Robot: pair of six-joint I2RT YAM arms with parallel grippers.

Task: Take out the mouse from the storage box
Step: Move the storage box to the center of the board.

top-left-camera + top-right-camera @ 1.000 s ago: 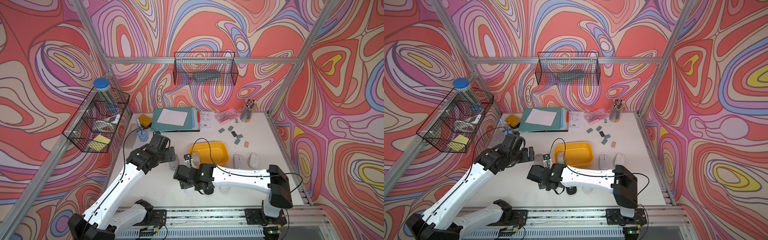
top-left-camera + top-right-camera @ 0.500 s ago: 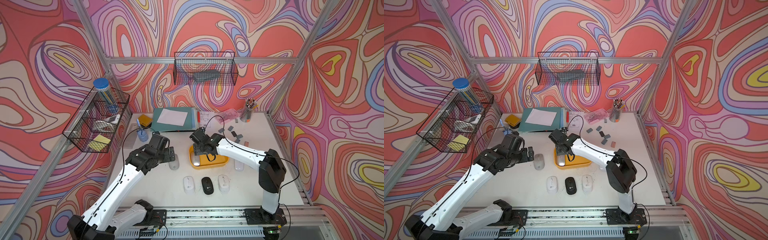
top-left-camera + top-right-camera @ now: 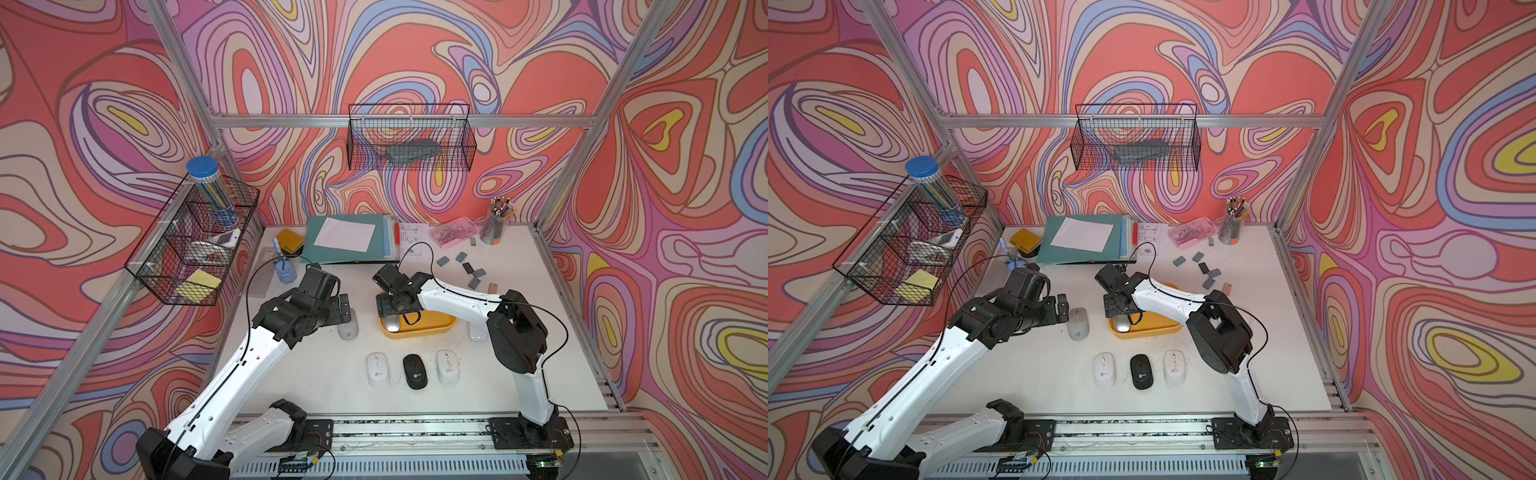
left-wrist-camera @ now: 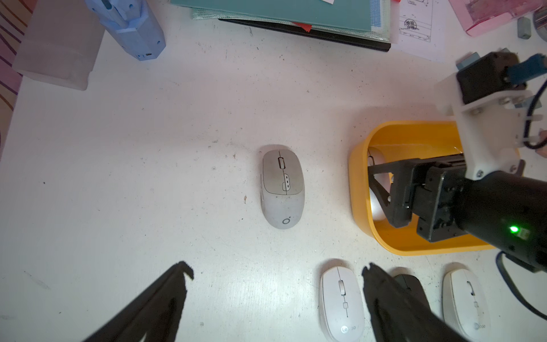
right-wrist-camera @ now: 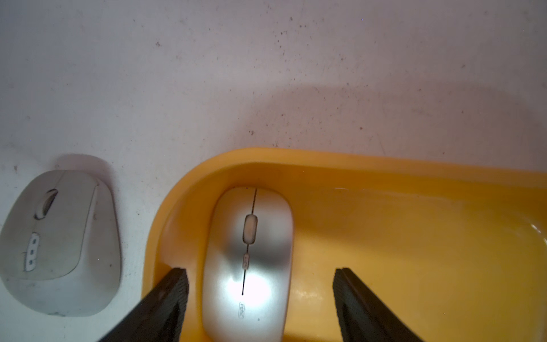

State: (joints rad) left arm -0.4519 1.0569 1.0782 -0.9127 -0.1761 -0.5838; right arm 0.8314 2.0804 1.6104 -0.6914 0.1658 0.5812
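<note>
The silver mouse has a scroll wheel. Next, my right gripper closes behind it, across the middle of the silver mouse (image 3: 391, 324) (image 5: 245, 282), with one finger on each long side.
The yellow storage box (image 3: 434, 328) (image 3: 1160, 330) lies mid-table. A silver mouse (image 5: 248, 260) (image 3: 392, 324) rests at its left end, close to the wall (image 5: 157, 225). My right gripper (image 5: 260, 275) (image 3: 390, 309) is above the box and open. One finger stands on each side of the mouse, and a gap shows on both sides. My left gripper (image 4: 276, 269) (image 3: 345, 309) hovers open to the left of the box, holding nothing. A grey mouse (image 4: 282, 188) (image 3: 348, 330) lies on the table ahead of it.
Two white mice (image 3: 376, 369) (image 3: 447, 365) and a black mouse (image 3: 414, 371) lie in a row near the front. Another white mouse (image 3: 477, 332) peeks out right of the box. Folders (image 3: 345, 241), a pink case (image 3: 453, 226), a pen cup (image 3: 496, 224) and grey tiles (image 3: 469, 266) fill the back.
My right arm has swung from low across the table's front up to the storage box, uncovering the row of mice. It now hovers above the silver mouse. The left arm has not moved.
</note>
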